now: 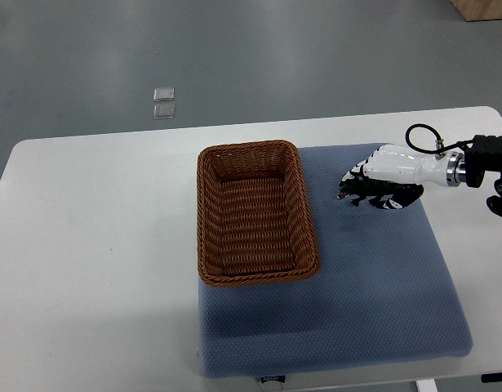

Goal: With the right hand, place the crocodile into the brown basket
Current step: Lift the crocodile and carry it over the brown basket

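Observation:
My right gripper will put the crocodile down on the brown basket's bottom, near the basket's side (229, 210) farthest from my arm.
A brown wicker basket (255, 212) stands on the left part of a blue-grey mat (373, 278); I see nothing inside it. To its right, my right hand (379, 181) comes in from the right edge, white with black fingers, curled over a small dark crocodile toy (358, 193). The toy's end pokes out toward the basket. The hand and toy hang over the mat's upper part, a short gap from the basket's right rim. Whether the toy is lifted off the mat I cannot tell. The left arm is out of view.
The mat lies on a white table (87, 269). Beyond the table's far edge is grey floor with two small pale squares (163, 103). A black cable loop (422, 135) arches over the right wrist.

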Available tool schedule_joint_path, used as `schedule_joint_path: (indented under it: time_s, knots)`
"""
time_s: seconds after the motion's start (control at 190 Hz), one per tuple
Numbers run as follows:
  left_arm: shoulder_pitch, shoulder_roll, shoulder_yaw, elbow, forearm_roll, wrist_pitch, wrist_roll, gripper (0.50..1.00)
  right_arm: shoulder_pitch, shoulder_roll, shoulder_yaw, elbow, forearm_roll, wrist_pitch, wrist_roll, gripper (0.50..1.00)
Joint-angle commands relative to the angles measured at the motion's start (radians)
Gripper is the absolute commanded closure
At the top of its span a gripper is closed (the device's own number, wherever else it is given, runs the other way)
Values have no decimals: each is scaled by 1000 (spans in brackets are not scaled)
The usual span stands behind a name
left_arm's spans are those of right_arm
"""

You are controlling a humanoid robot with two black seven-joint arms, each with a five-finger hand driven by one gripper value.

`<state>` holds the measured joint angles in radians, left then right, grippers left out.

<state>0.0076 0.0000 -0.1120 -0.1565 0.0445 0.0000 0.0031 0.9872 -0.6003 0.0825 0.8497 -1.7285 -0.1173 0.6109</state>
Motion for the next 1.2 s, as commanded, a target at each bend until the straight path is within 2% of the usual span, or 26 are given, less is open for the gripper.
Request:
schedule_joint_path:
  time_s: [0.0, 0.31, 0.673, 1.047, 1.194]
  knots:
    - [0, 0, 0, 0, 0, 0, 0, 500, 25, -4, 2, 0, 4, 2, 0, 922]
    - [0, 0, 0, 0, 0, 0, 0, 500, 105, 34, 3, 3, 12, 15, 0, 934]
    - [0, 0, 0, 0, 0, 0, 0, 500, 182, 198, 0, 14, 6, 39, 0, 928]
    - [0, 0, 0, 0, 0, 0, 0, 500, 179, 321, 0, 14, 1, 41, 0, 906]
    - [0, 0, 0, 0, 0, 0, 0, 500, 150, 372, -3, 14, -3, 68, 0, 887]
